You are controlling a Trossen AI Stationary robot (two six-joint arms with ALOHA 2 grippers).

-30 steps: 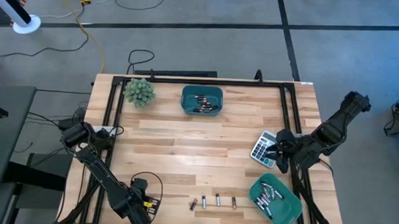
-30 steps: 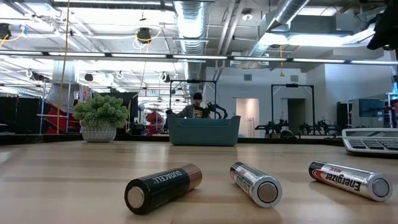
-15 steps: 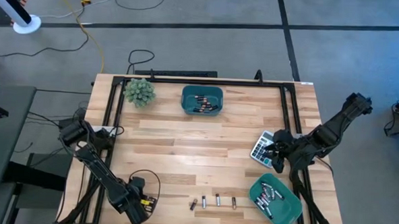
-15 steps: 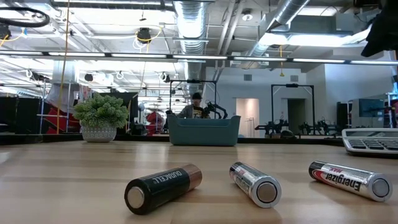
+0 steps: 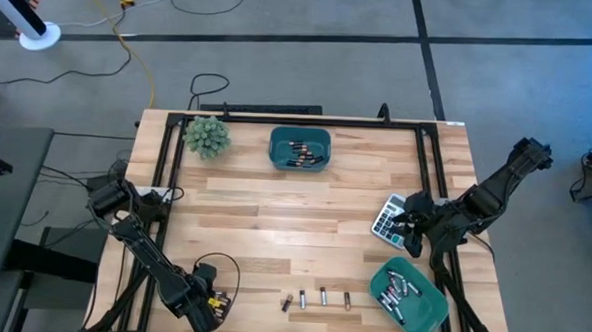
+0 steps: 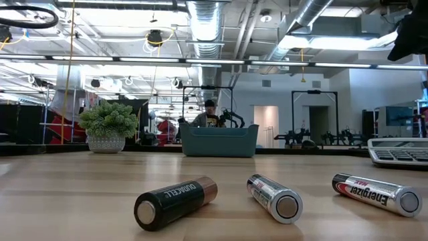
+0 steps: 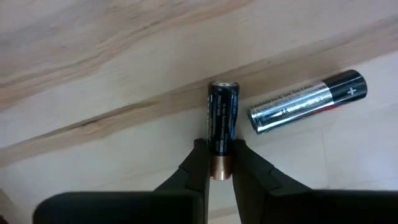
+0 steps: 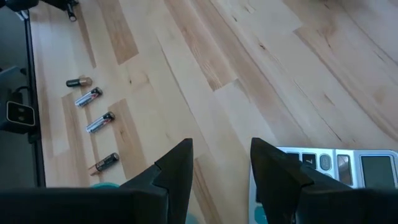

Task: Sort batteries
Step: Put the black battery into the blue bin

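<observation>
The left gripper I use will release the black battery beside the other batteries in the far teal bin (image 5: 290, 156).
My left gripper (image 5: 213, 305) is near the table's near-left corner, shut on a black battery with a copper end (image 7: 222, 121). A silver-and-black battery (image 7: 308, 101) lies on its side on the wood just beside it. Four more batteries (image 5: 323, 298) lie in a row by the near edge; the low view shows three of them, a black-and-copper cell (image 6: 175, 201) and two silvery ones (image 6: 274, 197). Both teal bins (image 5: 300, 148) (image 5: 408, 298) hold batteries. My right gripper (image 8: 221, 163) is open above the table beside the calculator (image 5: 390, 218), touching nothing. My left gripper pinches the black battery at its copper end (image 7: 221, 167) between its two fingers (image 7: 198, 163). The battery points straight forward from the fingers, in line with them. I cannot tell whether it rests on the wood or is just clear of it.
A small potted plant (image 5: 207, 135) stands at the far-left corner. The grey-white calculator lies near the right edge, just beyond the near-right bin. A black frame (image 5: 166, 170) runs along the table's left, far and right sides. Bare wood fills the table's middle.
My left arm has shifted a little toward the table's left edge, carrying its gripper with it. The batteries in the row by the near edge have stayed where they were.
</observation>
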